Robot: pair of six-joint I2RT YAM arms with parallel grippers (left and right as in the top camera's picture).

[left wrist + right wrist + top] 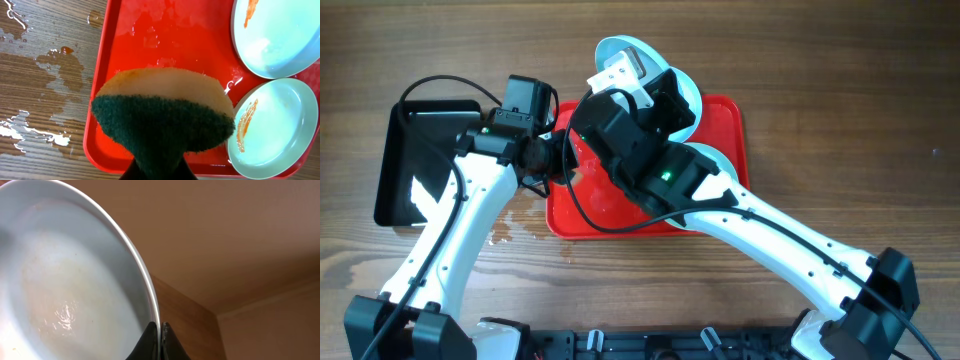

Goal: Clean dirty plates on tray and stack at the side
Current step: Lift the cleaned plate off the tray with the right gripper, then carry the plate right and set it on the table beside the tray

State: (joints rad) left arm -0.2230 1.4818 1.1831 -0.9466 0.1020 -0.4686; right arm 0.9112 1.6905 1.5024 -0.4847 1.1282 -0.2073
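Next, my right gripper sets the pale plate down and lets go of it on the wooden table across the red tray from the black tray [822,135].
My right gripper [160,332] is shut on the rim of a pale plate [65,280], held tilted on edge; its inside looks wet with no streaks. From overhead this plate [625,48] hangs over the far edge of the red tray [725,115], at the right gripper [617,75]. Two more plates lie on the tray: one [280,35] with an orange streak at its rim, the other [275,125] with an orange-brown smear. My left gripper [159,172] is shut on a yellow and dark green sponge [160,115], over the tray's wet left part [150,40].
A glossy black tray [420,150] lies left of the red one. Puddles of water [30,125] and an orange spot [66,50] mark the wooden table beside the red tray's left rim. Both my arms reach over the tray.
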